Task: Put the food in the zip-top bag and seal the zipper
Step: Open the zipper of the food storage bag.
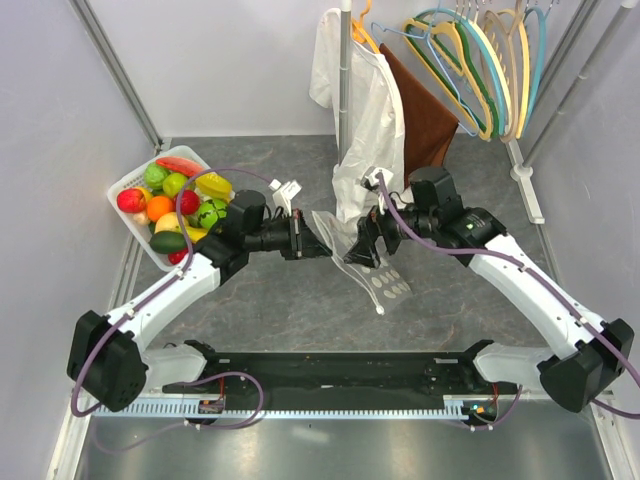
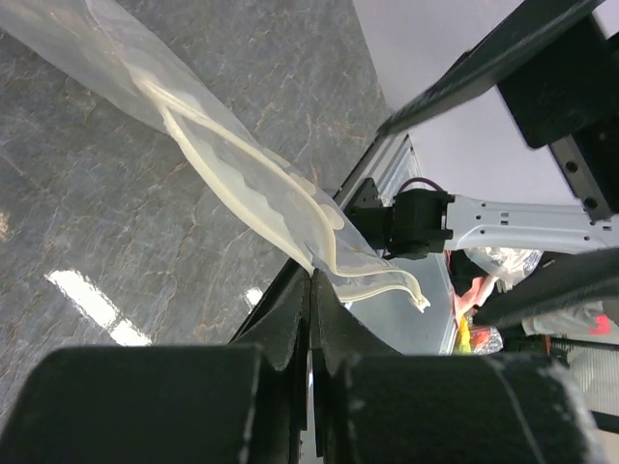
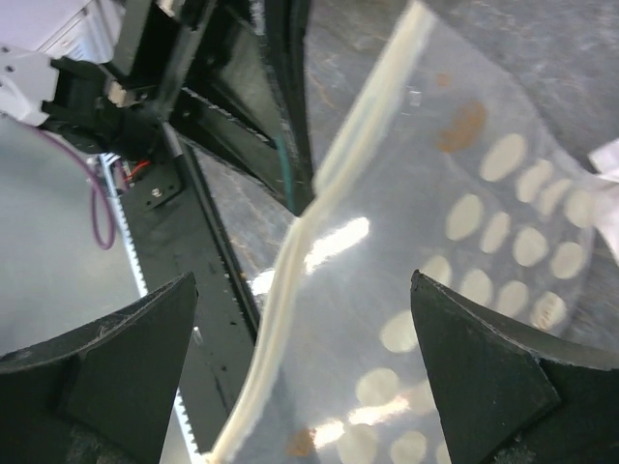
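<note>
The bag's opening is narrow, and my left gripper is on one edge of the bag. My right gripper should pinch the bag's facing edge (image 2: 275, 170) and pull the opening wide.
The clear zip-top bag (image 1: 385, 280) with white dots hangs between my two grippers, and its lower end rests on the grey table. My left gripper (image 1: 318, 241) is shut on the bag's mouth edge; in the left wrist view its jaws (image 2: 311, 278) pinch the twisted bag (image 2: 222, 155) by the pale zipper track (image 2: 382, 283). My right gripper (image 1: 362, 248) is open, and its fingertips (image 3: 302, 278) straddle the dotted bag (image 3: 474, 213) and the zipper (image 3: 334, 184) without touching them. The food (image 1: 175, 195), glossy red, green, yellow and orange toy fruits, lies in the basket at the left.
The white lattice basket (image 1: 128, 180) stands at the far left by the wall. A white garment (image 1: 355, 100) and a brown one (image 1: 425, 110) hang from a rack pole (image 1: 345, 60) just behind the bag. Coloured hangers (image 1: 480, 60) hang at the back right.
</note>
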Controlling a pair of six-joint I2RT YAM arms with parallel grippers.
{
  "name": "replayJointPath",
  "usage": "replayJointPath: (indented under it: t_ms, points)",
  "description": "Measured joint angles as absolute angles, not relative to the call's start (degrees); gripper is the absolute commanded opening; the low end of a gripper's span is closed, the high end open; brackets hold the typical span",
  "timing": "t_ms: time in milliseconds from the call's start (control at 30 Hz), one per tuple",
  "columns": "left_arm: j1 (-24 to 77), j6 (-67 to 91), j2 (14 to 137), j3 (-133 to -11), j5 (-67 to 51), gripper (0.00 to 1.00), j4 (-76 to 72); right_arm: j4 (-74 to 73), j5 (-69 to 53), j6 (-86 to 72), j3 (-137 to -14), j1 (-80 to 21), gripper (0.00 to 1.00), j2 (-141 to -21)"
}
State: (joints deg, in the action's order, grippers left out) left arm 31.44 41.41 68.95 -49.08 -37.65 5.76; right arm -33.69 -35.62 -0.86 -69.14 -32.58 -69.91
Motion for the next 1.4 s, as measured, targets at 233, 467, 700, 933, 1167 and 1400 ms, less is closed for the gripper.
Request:
replayJointPath:
  t_ms: [233, 467, 700, 933, 1167, 1400]
  points:
    - [31.92, 41.47, 69.25, -50.09, -38.68, 0.02, 5.32, -32.21, -35.64, -2.07, -69.14, -36.51, 0.91, -71.64]
    - [32.01, 41.87, 69.28, -50.09, -39.62, 0.02, 3.97, -31.73, -33.52, -1.15, -68.73, -37.8, 0.77, -73.73]
    - [32.03, 42.37, 69.17, -50.09, -40.71, 0.02, 2.83, -31.92, -31.11, 1.21, -67.16, -38.41, 0.34, -73.78]
    - [32.01, 42.15, 67.35, -50.06, -40.86, 0.02, 3.92, -32.77, -29.19, 2.87, -66.74, -38.37, 0.16, -72.58]
    - [32.01, 40.38, 64.38, -49.43, -41.06, 0.02, 7.6, -34.65, -28.14, 3.42, -66.67, -37.43, 0.0, -70.96]
    - [29.36, 35.03, 64.49, -50.22, -39.35, 0.02, 17.34, -40.05, -24.27, 3.05, -70.15, -33.3, 0.0, -70.78]
